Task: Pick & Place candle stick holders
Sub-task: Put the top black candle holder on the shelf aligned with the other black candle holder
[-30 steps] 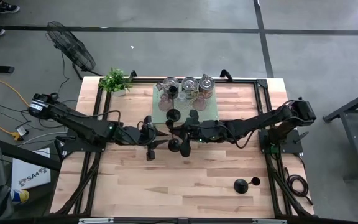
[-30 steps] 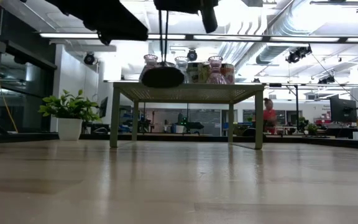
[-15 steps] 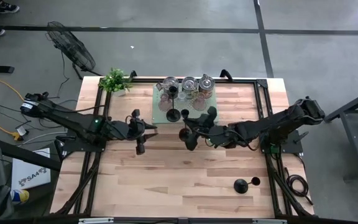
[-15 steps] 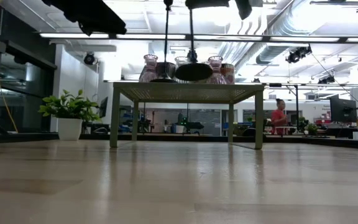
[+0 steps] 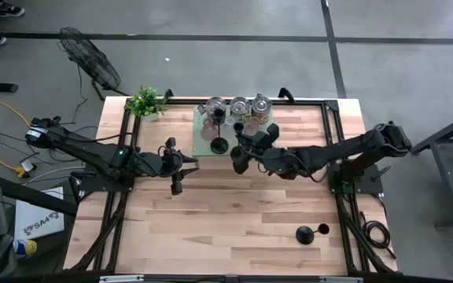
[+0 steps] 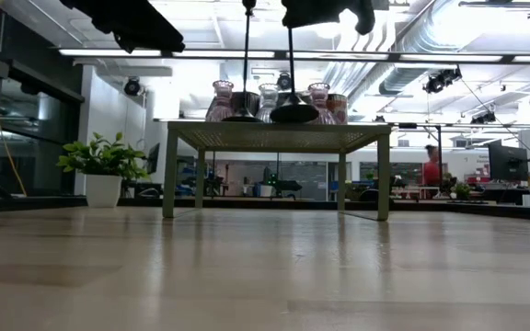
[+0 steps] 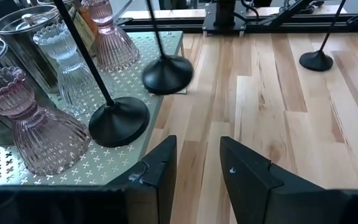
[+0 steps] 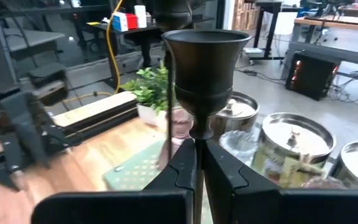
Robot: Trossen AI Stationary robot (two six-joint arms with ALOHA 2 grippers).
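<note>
The candle stick holder will go down on the green tray (image 5: 241,147) next to the standing black holder, where I need to release it from my right gripper.
Three black candle stick holders show. One stands on its round base on the green perforated tray (image 5: 203,141), seen in the high view (image 5: 219,145) and in the left wrist view (image 7: 118,121). A second stands on the table at the front right (image 5: 303,233). My right gripper (image 5: 246,149) is shut on the third (image 6: 294,112), at the tray's near right part. My left gripper (image 5: 177,182) is open and empty over the table, left of the tray, and shows in its wrist view (image 7: 197,149). My right gripper pinches the holder's thin stem (image 8: 196,146) between its two fingers (image 8: 182,168), just below the top cup (image 8: 202,68). The holder hangs upright below the fingers. Its round base (image 7: 166,73) still hangs in the air by the tray's near edge.
Pink and clear ribbed glass vases (image 7: 39,134) and metal tins (image 5: 259,106) crowd the tray's far part. A potted plant (image 5: 145,102) stands at the table's far left corner. Bare wood lies in front of the tray.
My right gripper has carried its holder from the table in front of the tray toward the far edge, to the tray's near part, and the holder has stayed upright. My left gripper has drawn back toward the table's left edge, away from that holder.
</note>
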